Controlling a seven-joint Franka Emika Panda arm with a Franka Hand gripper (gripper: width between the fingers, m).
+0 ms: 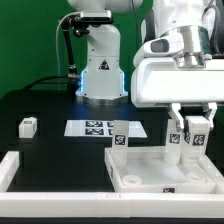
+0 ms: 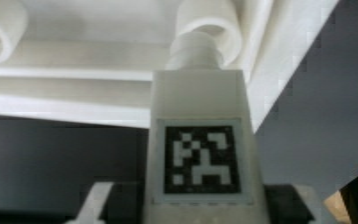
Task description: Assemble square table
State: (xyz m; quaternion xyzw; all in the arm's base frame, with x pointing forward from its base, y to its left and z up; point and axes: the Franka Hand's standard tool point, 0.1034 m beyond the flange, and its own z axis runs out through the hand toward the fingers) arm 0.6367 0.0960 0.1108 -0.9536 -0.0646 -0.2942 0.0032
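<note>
Next, my gripper lets go of the third leg, upright in the white tabletop's front corner hole [image 1: 198, 176] [image 2: 204, 28] below the gripper.
The white square tabletop [image 1: 150, 172] lies tray-side up at the exterior view's right front. One tagged leg [image 1: 119, 135] stands upright at its far left corner, and another [image 1: 174, 142] stands near its far right corner. My gripper [image 1: 195, 128] is over that right side, shut on a third leg [image 1: 197, 136]. In the wrist view my gripper [image 2: 202, 205] holds this leg [image 2: 202, 150] between its fingers [image 2: 105, 200]. The leg's screw tip [image 2: 197, 45] is still above the white tabletop [image 2: 87, 90]. A fourth leg [image 1: 27, 126] lies loose on the table at the left.
The marker board [image 1: 100, 128] lies flat behind the tabletop. Long white L-shaped rails [image 1: 20, 165] run along the left and front. The robot base [image 1: 100, 70] stands at the back centre.
</note>
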